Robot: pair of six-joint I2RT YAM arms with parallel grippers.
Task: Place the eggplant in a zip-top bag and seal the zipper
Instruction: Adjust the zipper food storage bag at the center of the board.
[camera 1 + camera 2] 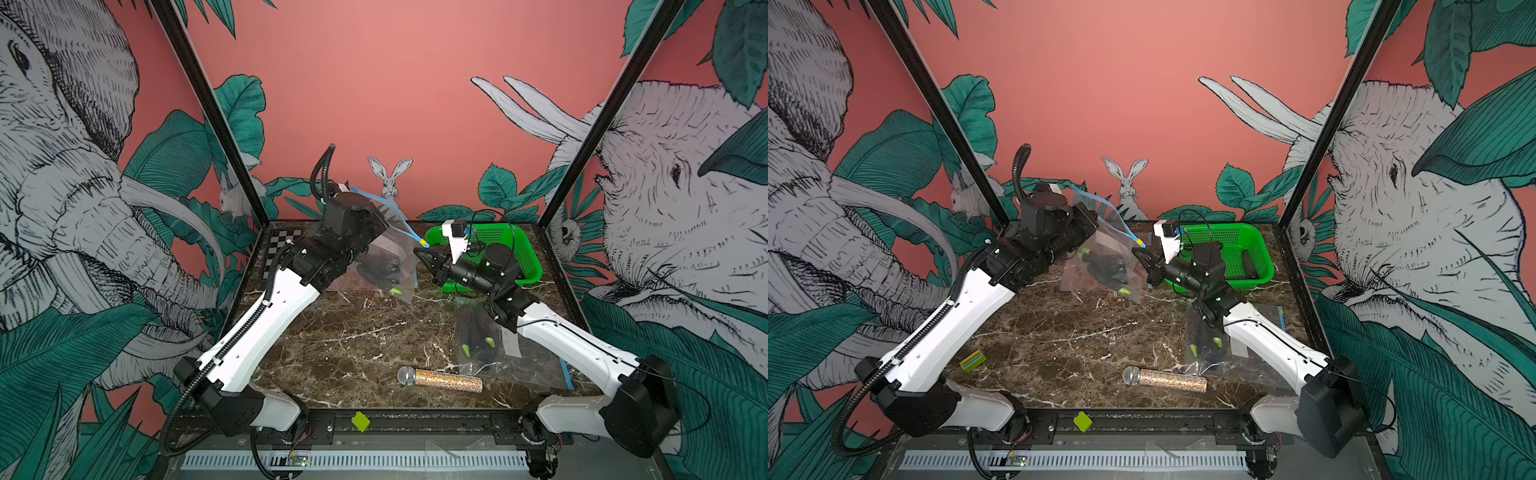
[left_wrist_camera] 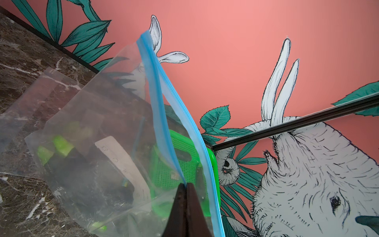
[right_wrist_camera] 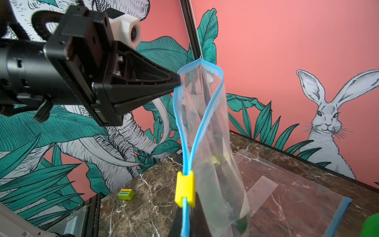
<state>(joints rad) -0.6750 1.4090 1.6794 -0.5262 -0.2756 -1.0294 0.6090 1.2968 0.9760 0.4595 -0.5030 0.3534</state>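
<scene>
The bag gapes; my left gripper should open, then take both zipper strips point(image 3: 187, 160) near the yellow slider from one side of its blue rim.
A clear zip-top bag point(image 1: 386, 253) point(image 1: 1106, 253) with a blue zipper rim hangs in the air between both arms. Dark eggplant point(image 1: 382, 268) point(image 1: 1109, 266) with light green stem ends lies inside it. My left gripper point(image 2: 185, 185) point(image 3: 178, 82) is shut on one side of the blue rim. My right gripper point(image 1: 419, 251) point(image 3: 185, 211) is shut on the zipper strip just behind the yellow slider point(image 3: 184, 189) point(image 1: 423, 242). Beyond the slider the two blue strips spread apart, so the mouth gapes.
A green basket point(image 1: 530, 259) at the back right holds a dark piece point(image 1: 1248, 264). A second bag with eggplants point(image 1: 482, 345) lies under the right arm. A glittery microphone point(image 1: 440, 379) lies near the front. A small green block point(image 1: 973, 360) sits at the left, and a flat empty bag point(image 3: 287, 197) lies on the marble.
</scene>
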